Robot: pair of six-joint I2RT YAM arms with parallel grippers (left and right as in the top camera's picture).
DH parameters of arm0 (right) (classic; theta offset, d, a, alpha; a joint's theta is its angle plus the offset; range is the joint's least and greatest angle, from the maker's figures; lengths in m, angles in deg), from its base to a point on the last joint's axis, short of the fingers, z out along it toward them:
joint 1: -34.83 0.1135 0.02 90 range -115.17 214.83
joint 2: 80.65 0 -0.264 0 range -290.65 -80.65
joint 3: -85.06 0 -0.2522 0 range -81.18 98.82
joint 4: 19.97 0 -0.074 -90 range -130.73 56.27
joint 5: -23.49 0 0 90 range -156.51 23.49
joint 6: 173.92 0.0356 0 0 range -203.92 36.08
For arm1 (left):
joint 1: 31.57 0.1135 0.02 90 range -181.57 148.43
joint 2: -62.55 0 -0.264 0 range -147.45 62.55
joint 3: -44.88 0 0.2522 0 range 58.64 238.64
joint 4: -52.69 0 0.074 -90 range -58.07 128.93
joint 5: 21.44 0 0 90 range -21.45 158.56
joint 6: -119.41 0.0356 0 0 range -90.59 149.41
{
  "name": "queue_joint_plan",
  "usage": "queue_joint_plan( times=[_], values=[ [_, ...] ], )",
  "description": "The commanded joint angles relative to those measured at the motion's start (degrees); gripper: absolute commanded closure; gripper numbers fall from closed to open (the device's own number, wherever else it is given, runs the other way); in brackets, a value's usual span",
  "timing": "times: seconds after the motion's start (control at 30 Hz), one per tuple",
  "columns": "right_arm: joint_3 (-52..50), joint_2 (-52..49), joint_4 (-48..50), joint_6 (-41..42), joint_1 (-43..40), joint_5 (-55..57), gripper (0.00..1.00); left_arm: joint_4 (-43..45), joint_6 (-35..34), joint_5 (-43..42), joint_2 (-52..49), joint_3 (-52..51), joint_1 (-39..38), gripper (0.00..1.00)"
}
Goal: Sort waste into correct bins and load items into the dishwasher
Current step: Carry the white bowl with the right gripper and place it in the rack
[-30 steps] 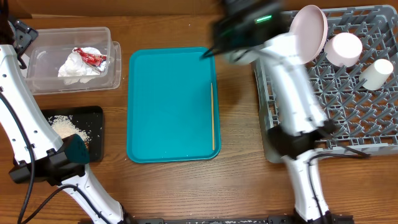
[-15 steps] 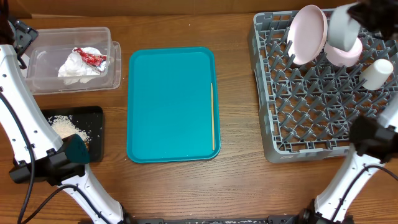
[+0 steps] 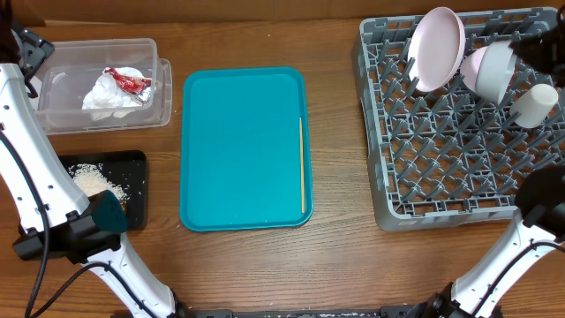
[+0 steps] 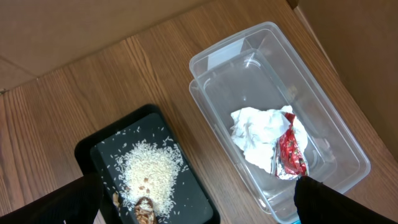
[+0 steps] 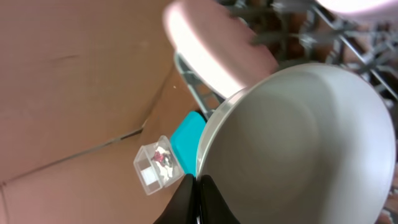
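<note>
Next, my right gripper releases the grey-rimmed bowl, still tilted over the rack's back, on the rack wires [image 3: 474, 104] between the large pale plate and the white cup.
My right gripper [image 5: 197, 182] is shut on the rim of the grey-rimmed bowl [image 5: 298, 143]. It holds the bowl tilted [image 3: 490, 71] over the back of the grey dish rack [image 3: 441, 190], next to the large pale plate [image 3: 439, 49] standing on edge. A white cup [image 3: 536, 104] lies in the rack. The smaller dish is mostly hidden behind the bowl. The wooden stick [image 3: 301, 163] lies on the teal tray [image 3: 243, 146]. My left gripper [image 4: 196, 208] is open and empty above the clear tub [image 4: 336, 134] and the black tray [image 4: 99, 149].
The clear tub [image 3: 62, 110] holds the white napkin [image 4: 258, 134] and the red wrapper [image 4: 290, 152]. The black tray [image 3: 137, 190] holds rice grains [image 4: 149, 171] and brown bits [image 4: 144, 210]. A cardboard wall stands behind the table.
My right arm has swung from above the gap between the teal tray and the rack to the rack's far right with the bowl. The bowl now sits tilted beside the plate. The left arm has not moved.
</note>
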Motion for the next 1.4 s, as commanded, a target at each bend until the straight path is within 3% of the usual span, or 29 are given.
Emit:
queue_joint_plan(
  times=[0.0,0.37,1.0,1.13,1.37],
  values=[
    [-4.5,1.9,0.0,-0.7,-1.3,-3.2,0.96,0.1,0.0,0.7,0.0,0.1,-0.4,0.0],
    [-12.5,1.9,0.0,-8.3,-3.9,-16.4,0.96,0.1,0.1,0.7,0.0,0.1,-0.4,0.0],
    [-28.4,1.9,6.8,-16.4,-3.2,-19.0,0.96,0.1,0.0,0.7,0.0,0.1,-0.4,0.0],
    [-28.4,1.9,8.8,-14.2,-4.0,-14.7,0.96,0.1,0.0,0.7,0.0,0.1,-0.4,0.0],
    [-26.1,1.9,12.0,-4.3,-4.4,9.1,0.96,0.1,0.0,0.7,0.0,0.1,-0.4,0.0]
  ],
)
